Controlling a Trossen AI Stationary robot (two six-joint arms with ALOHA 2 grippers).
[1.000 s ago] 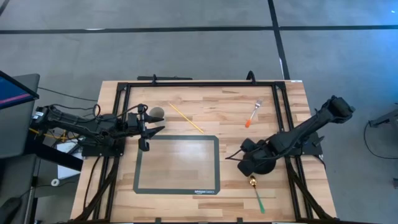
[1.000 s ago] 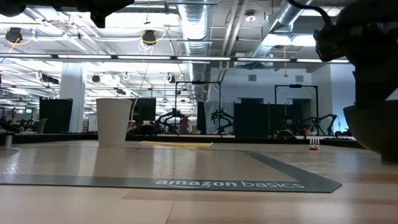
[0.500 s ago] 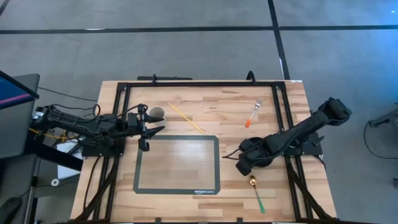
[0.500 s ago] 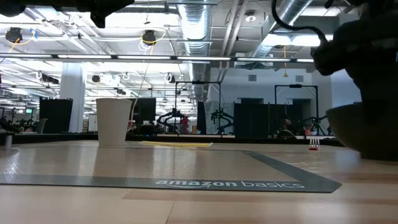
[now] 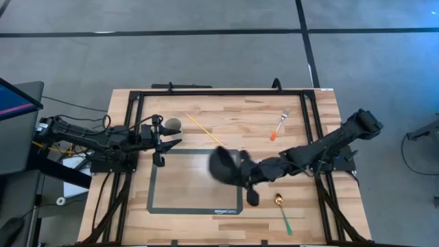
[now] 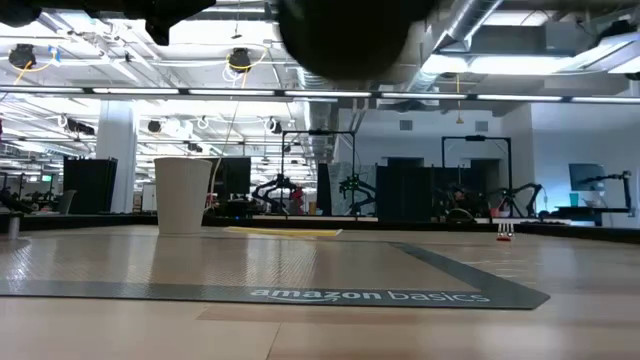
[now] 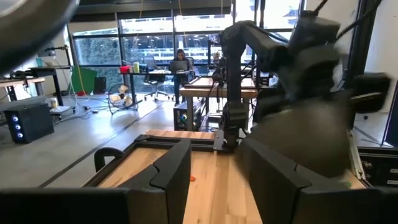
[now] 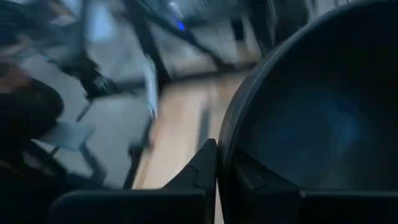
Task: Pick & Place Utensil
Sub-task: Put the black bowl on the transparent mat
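Next, my right gripper lets go of the dark bowl on the front half of the black-bordered mat (image 5: 193,188), halfway between the mat's sides.
A dark bowl (image 5: 221,166) hangs above the black-bordered mat (image 5: 195,206), with my right gripper (image 5: 243,171) shut on its rim; in the low view the bowl (image 6: 345,35) shows high above the table. An orange-handled fork (image 5: 278,125) lies at the far right, a green-handled spoon (image 5: 282,212) lies near the front right, and yellow chopsticks (image 5: 205,130) lie beyond the mat. My left gripper (image 5: 167,145) stands open at the mat's far left corner, next to a pale cup (image 5: 172,125). My right gripper pinches the bowl's rim (image 8: 222,149) on the side facing the table's right, one finger inside the bowl and one outside. The fingers come roughly level from the table's right. The bowl is lifted clear of the mat and stands out beyond the fingertips.
A black frame (image 5: 219,92) runs round the wooden table top. The cup (image 6: 183,195) stands upright at the far left. Bare wood lies to the right of the mat, between fork and spoon.
My right gripper has shut on the bowl's rim to the right of the mat. It has lifted the bowl clear of the table and swung it toward the table's left edge, over the mat. The spoon, fork and chopsticks have stayed where they were.
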